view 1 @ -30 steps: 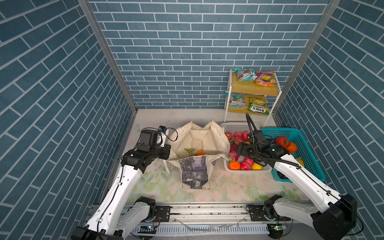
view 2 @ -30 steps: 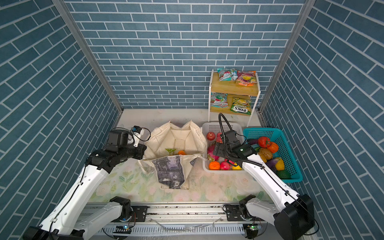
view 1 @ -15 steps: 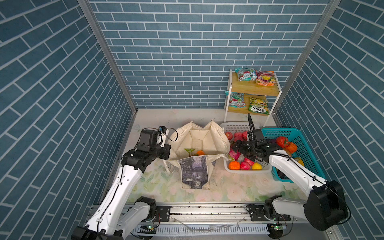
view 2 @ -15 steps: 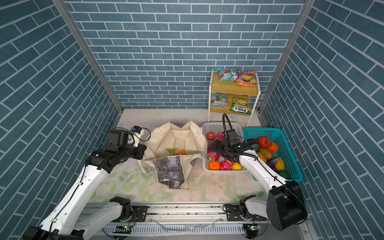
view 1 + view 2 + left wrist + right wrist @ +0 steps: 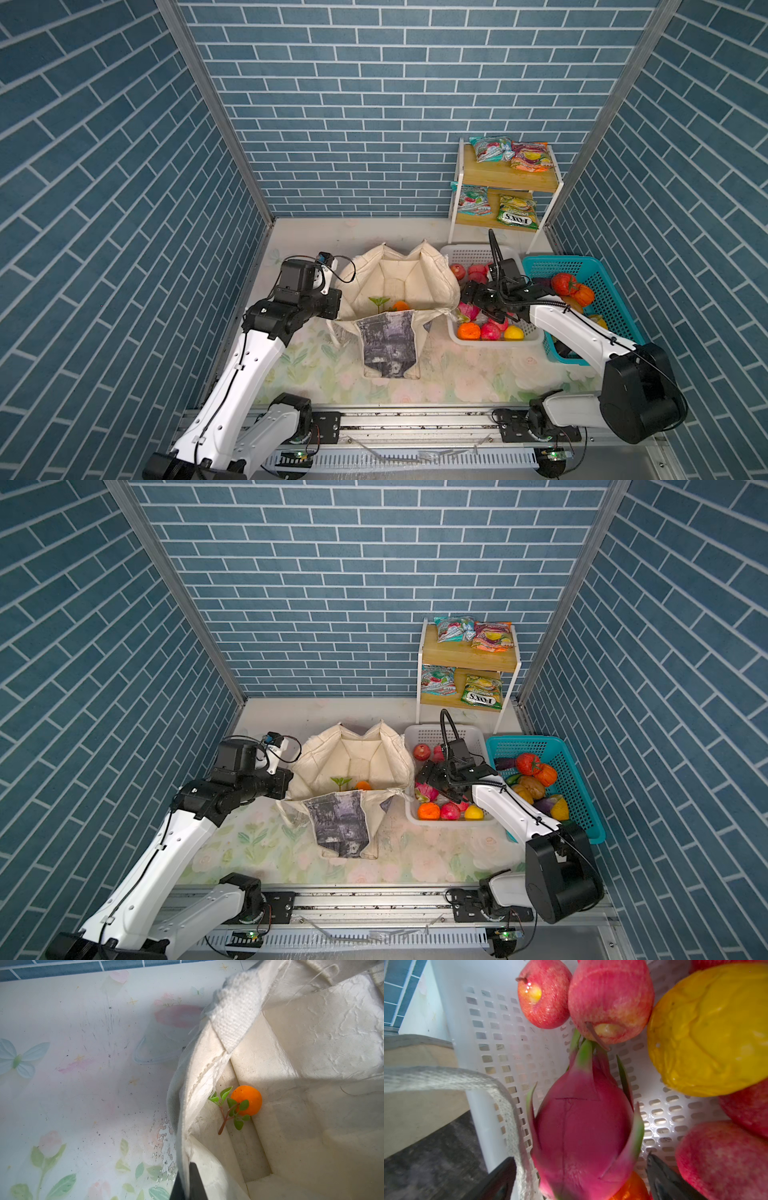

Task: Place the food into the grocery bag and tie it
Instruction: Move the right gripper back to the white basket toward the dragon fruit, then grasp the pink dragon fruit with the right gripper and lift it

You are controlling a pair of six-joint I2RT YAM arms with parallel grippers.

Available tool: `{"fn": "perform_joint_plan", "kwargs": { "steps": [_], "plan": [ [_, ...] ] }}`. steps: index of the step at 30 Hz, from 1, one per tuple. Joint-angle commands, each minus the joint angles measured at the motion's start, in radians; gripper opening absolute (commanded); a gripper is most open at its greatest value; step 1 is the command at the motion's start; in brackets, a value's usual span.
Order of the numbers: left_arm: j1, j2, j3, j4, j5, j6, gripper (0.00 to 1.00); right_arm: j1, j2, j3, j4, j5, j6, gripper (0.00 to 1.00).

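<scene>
The robot's right gripper should next grip the pink dragon fruit by its round body [image 5: 582, 1164], at the end away from its long green leaves.
The cream grocery bag [image 5: 399, 282] [image 5: 357, 758] stands open in the middle, with an orange [image 5: 247, 1103] and a green sprig [image 5: 379, 301] on its bottom. My left gripper [image 5: 188, 1184] [image 5: 334, 305] is shut on the bag's left rim, cloth pinched between its black fingers. My right gripper [image 5: 581, 1182] [image 5: 469, 297] is open, low in the white basket [image 5: 494, 340], one finger on each side of a pink dragon fruit [image 5: 583, 1126] [image 5: 424, 792]. Red apples [image 5: 610, 997], a yellow fruit [image 5: 708, 1028] and an orange [image 5: 468, 331] lie around it.
A cream bag strap [image 5: 508, 1105] drapes over the white basket's wall beside one right finger. A teal basket [image 5: 598, 266] of toy vegetables stands at the right. A wooden shelf [image 5: 507, 178] at the back holds snack packets.
My right gripper has shifted left and down inside the white basket to straddle the dragon fruit, opening slightly wider. The left arm and bag have not moved.
</scene>
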Motion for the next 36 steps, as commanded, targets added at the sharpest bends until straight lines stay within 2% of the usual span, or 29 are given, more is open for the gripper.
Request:
{"fn": "perform_joint_plan", "kwargs": {
  "steps": [1,16,21,25,29,32,36],
  "plan": [
    [0.005,-0.015,-0.008,0.014,-0.012,0.000,0.00,-0.002,0.022,-0.013,0.017,-0.006,0.027,0.99],
    [0.005,-0.016,-0.008,0.016,-0.005,0.000,0.00,-0.002,0.096,-0.013,0.089,-0.009,0.029,0.98],
    [0.005,-0.016,-0.008,0.015,-0.005,0.001,0.00,-0.002,0.104,-0.017,0.102,0.000,0.028,0.91],
    [0.005,-0.015,-0.009,0.015,-0.004,0.001,0.00,-0.004,0.092,-0.022,0.106,0.011,0.033,0.79],
    [0.005,-0.015,-0.008,0.015,-0.004,0.002,0.00,-0.006,0.059,-0.019,0.079,0.020,0.032,0.72],
    [0.005,-0.015,-0.010,0.015,-0.003,0.002,0.00,-0.012,-0.002,-0.002,0.017,0.048,0.009,0.70],
    [0.005,-0.015,-0.008,0.016,-0.001,0.002,0.00,-0.022,-0.135,0.055,-0.122,0.147,-0.038,0.68]
  ]
}}
